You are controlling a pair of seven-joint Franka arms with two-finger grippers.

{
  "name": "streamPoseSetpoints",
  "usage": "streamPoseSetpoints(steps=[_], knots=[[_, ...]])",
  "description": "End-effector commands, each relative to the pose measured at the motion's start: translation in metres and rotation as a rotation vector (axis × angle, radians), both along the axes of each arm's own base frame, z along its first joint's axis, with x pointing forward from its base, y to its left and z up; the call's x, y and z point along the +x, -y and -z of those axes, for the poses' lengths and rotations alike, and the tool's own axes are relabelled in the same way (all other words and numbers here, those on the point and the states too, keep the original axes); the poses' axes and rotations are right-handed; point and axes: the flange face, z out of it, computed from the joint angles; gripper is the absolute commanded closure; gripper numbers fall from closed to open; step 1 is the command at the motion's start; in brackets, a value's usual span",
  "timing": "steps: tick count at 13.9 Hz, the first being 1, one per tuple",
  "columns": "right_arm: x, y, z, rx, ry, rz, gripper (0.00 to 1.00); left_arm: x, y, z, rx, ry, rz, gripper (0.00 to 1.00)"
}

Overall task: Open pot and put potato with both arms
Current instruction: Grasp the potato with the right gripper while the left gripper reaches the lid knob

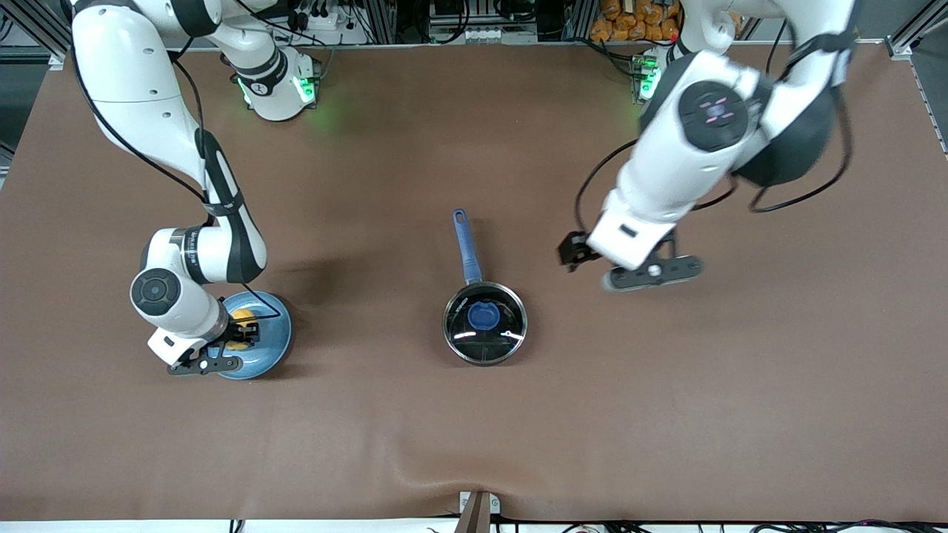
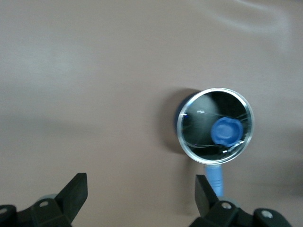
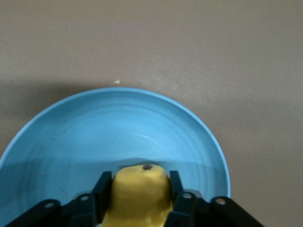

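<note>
The pot must be opened for the potato, so I should next move my left gripper to the glass lid's blue knob (image 1: 483, 315) (image 2: 227, 131) and close it there.
The black pot (image 1: 485, 323) stands mid-table with its glass lid (image 1: 503, 337) on, its blue knob (image 1: 483, 317) up and its blue handle (image 1: 466, 244) pointing toward the robots. It also shows in the left wrist view (image 2: 215, 125). The yellow potato (image 1: 238, 323) lies on the light-blue plate (image 1: 272, 348) toward the right arm's end. My right gripper (image 1: 243, 333) is down on the plate, shut on the potato (image 3: 139, 196), one finger on each side. My left gripper (image 1: 600, 257) is open and empty, up over bare table beside the pot, toward the left arm's end; its fingers (image 2: 75, 191) stand wide apart.
The brown table cloth (image 1: 666, 414) has a small fold at its edge nearest the front camera. Cables and equipment line the robots' edge of the table. A tiny crumb (image 3: 117, 82) lies on the cloth next to the plate.
</note>
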Motion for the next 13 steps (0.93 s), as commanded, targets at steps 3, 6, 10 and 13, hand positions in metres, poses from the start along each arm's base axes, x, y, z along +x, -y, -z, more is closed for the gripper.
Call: streamPoseSetpoints(steps=[3, 6, 10, 13], knots=[[0.001, -0.004, -0.002, 0.008, 0.008, -0.016, 0.88, 0.012, 0.060, 0.048, -0.051, 0.048, -0.036, 0.00], [0.006, -0.024, -0.022, 0.029, 0.030, -0.024, 0.89, 0.015, 0.092, 0.083, -0.009, 0.061, -0.033, 0.00], [0.011, -0.052, -0.092, 0.087, 0.042, -0.025, 0.97, 0.007, 0.130, 0.125, 0.017, 0.156, -0.046, 0.00], [0.013, -0.079, -0.135, 0.124, 0.032, -0.017, 0.98, 0.006, 0.141, 0.154, 0.014, 0.183, -0.033, 0.00]])
